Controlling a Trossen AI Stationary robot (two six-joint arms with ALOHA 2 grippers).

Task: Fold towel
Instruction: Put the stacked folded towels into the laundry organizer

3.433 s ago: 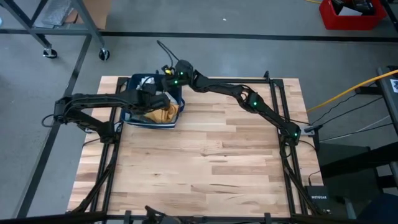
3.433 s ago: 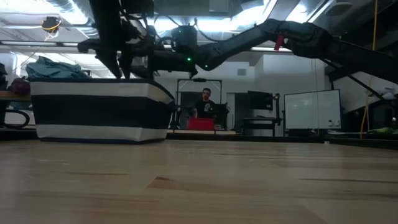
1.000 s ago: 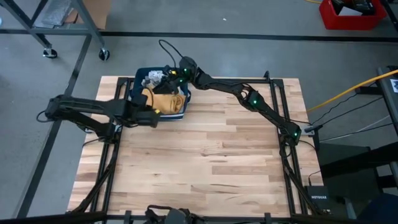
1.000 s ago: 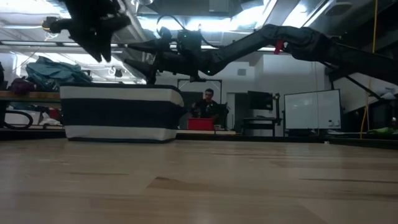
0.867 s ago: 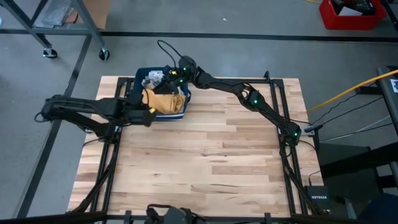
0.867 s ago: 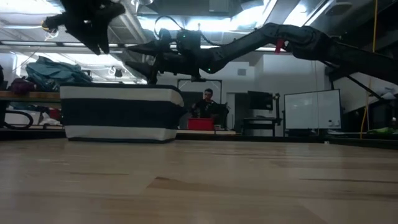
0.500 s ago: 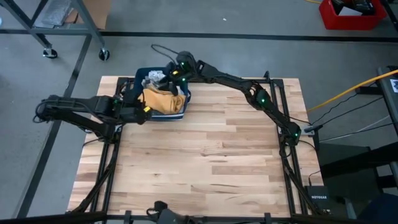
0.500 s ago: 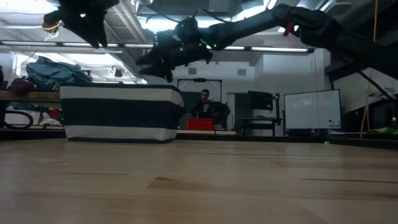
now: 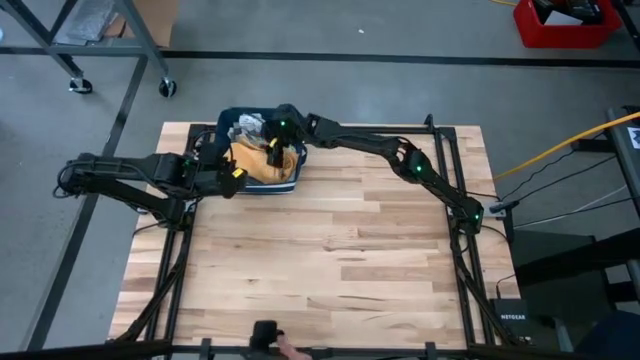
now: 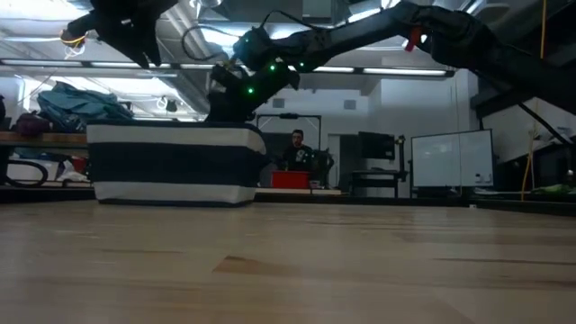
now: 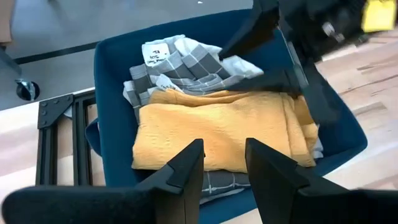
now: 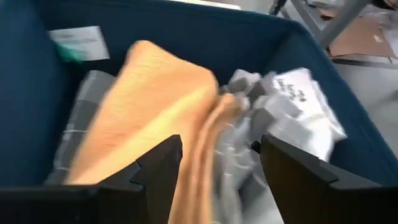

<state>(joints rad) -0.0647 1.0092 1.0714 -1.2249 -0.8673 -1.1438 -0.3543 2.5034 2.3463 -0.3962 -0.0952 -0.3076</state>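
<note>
Next, the left gripper reaches into the navy basket and, with its fingers shut, pushes against the yellow towel's end (image 9: 288,167) (image 11: 303,144) at the right gripper's side.
A navy basket (image 9: 222,124) with a white stripe (image 10: 171,166) stands at the table's far left. In it a yellow towel (image 11: 217,130) lies folded on top of grey checked towels (image 11: 177,59). My right gripper (image 12: 217,168) is open and reaches down into the basket from its far right side, over the yellow towel's folded edge (image 12: 205,118) and a grey towel (image 12: 280,106). My left gripper (image 11: 224,168) is open, holds nothing, and hovers above the table just outside the basket's near left wall (image 9: 235,178). My right gripper stands with open fingers (image 11: 273,78) low over the towels at the basket's far right side, slanting down from the right. Whether a finger touches the cloth, I cannot tell.
The basket's walls (image 11: 112,68) rise around the towels. Bare wooden table (image 9: 340,260) stretches near and right of the basket. Black frame rails (image 11: 59,118) run along the table's left edge. A person (image 10: 297,148) sits in the room beyond.
My left gripper has drawn back toward the table's left edge and risen a little. My right gripper has rolled and tipped downward, swinging from the basket's far rim in over the towels. The basket and towels have stayed where they were.
</note>
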